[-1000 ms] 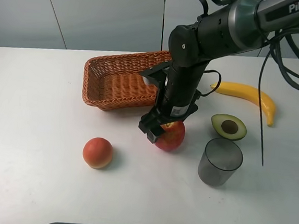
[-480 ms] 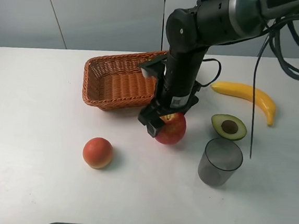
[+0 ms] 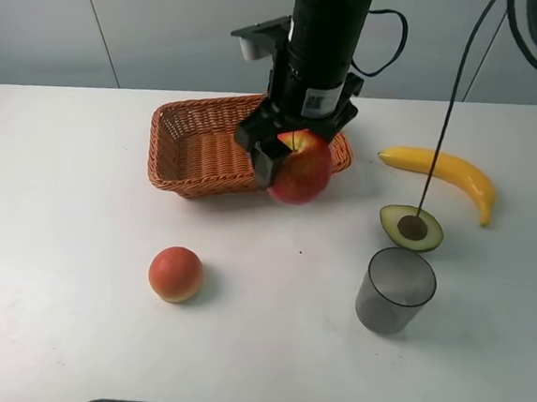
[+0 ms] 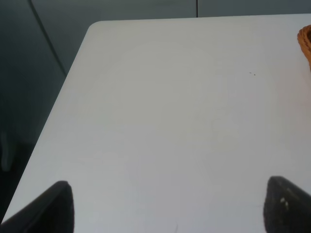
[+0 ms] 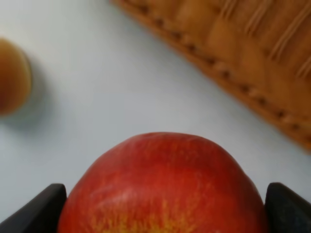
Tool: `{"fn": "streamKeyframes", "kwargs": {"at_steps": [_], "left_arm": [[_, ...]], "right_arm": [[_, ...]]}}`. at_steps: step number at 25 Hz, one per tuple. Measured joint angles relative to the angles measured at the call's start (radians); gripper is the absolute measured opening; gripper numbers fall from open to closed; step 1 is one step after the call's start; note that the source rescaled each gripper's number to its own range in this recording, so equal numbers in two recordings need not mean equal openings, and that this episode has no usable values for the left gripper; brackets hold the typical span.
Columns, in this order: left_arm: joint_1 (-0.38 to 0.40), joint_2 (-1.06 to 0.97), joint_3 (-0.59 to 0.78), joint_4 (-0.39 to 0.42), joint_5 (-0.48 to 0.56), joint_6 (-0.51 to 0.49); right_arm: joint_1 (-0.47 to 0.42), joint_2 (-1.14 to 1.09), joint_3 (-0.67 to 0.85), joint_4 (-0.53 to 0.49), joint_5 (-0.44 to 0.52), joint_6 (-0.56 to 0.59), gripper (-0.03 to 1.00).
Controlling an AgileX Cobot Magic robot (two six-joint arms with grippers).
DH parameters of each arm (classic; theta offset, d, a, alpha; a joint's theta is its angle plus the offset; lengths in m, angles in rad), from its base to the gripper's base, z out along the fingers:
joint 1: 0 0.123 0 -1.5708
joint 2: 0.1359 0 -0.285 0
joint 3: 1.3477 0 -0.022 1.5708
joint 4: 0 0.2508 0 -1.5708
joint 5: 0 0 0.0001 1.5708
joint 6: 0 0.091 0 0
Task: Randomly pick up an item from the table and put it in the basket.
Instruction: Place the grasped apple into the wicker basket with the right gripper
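Observation:
My right gripper is to let go of the red apple inside the basket [image 3: 223,150]. It will set the apple against the basket's near side, behind the orange-red fruit.
My right gripper [image 3: 293,158] is shut on the red apple [image 3: 301,172] and holds it in the air, just in front of the orange-brown wicker basket [image 3: 198,143]. In the right wrist view the apple [image 5: 163,187] fills the space between the two dark fingertips [image 5: 41,208], with the basket's rim [image 5: 233,77] beyond it. My left gripper [image 4: 165,208] is open over the bare white table [image 4: 170,121]; it does not show in the exterior high view.
A smaller orange-red round fruit [image 3: 176,274] lies on the table [image 3: 58,239] in front of the basket. A halved avocado [image 3: 411,228], a dark grey cup [image 3: 394,290] and a yellow banana [image 3: 445,171] are at the right.
My right gripper has lifted the apple off the table and carried it up and back toward the basket. The other objects have not moved.

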Motion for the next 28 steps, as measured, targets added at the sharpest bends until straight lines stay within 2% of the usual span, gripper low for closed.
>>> {"fn": "streamKeyframes", "kwargs": {"at_steps": [11,17,24,28], "left_arm": [[0.000,0.000,0.000,0.000,0.000,0.000],[0.000,0.000,0.000,0.000,0.000,0.000],[0.000,0.000,0.000,0.000,0.000,0.000],[0.000,0.000,0.000,0.000,0.000,0.000]], "right_arm": [[-0.002,0.007,-0.045,-0.140,-0.313,0.043,0.02],[-0.015,0.041,-0.045,-0.193,-0.431,0.048,0.02],[-0.017,0.085,-0.045,-0.200,-0.568,0.071,0.02],[-0.017,0.126,-0.045,-0.200,-0.598,0.094,0.02]]}}
